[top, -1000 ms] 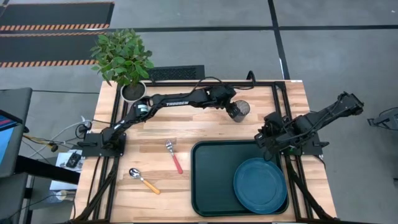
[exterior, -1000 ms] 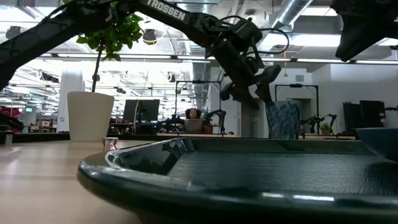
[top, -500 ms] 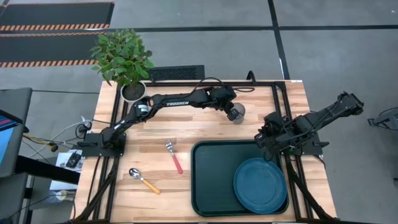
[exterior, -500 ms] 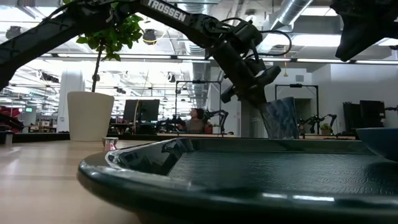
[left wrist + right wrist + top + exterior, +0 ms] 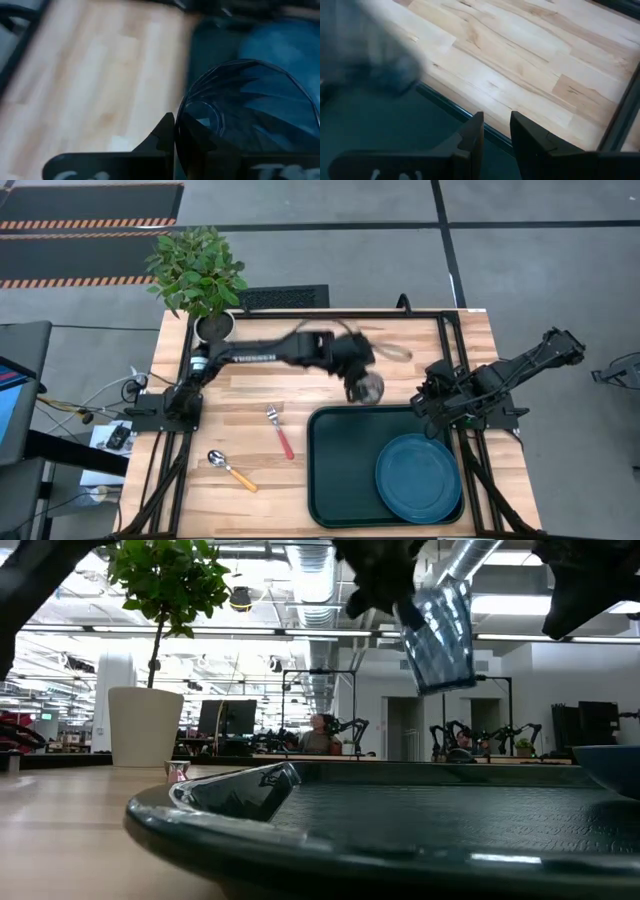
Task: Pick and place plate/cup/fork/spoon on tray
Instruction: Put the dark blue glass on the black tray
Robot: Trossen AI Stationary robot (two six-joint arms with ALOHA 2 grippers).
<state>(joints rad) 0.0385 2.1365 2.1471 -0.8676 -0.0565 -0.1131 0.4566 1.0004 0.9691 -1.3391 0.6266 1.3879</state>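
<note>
My left gripper needs to release the smoky cup between the dark green tray's far rim (image 5: 374, 420) and the blue plate.
The smoky cup (image 5: 368, 388) hangs in the air just beyond the far rim of the dark green tray (image 5: 335, 470), with my left gripper (image 5: 361, 381) shut on it. In the low view the cup (image 5: 440, 632) is high above the table and tilted. The blue plate (image 5: 418, 477) lies flat in the tray's right half. The red-handled fork (image 5: 280, 431) and the orange-handled spoon (image 5: 232, 470) lie on the wood left of the tray. My right gripper (image 5: 497, 132) waits slightly open over the tray's far right corner with nothing between its fingers. My left gripper pinches the cup's wall at the rim (image 5: 178, 116), one finger outside (image 5: 162, 139) and the other showing through the glass inside. The cup is lifted clear of the table and hangs tilted below the fingers, its mouth turned toward the wrist camera.
A white plant pot (image 5: 213, 327) with a leafy plant stands at the table's far left corner. Black frame rails run along the table's left and right sides. The tray's left half (image 5: 340, 450) holds nothing.
My left gripper has shut on the cup's rim where the cup stood on the table. It has then lifted the cup clear and carried it toward the near edge, up to the tray's far rim. The cup has tipped from upright to tilted.
</note>
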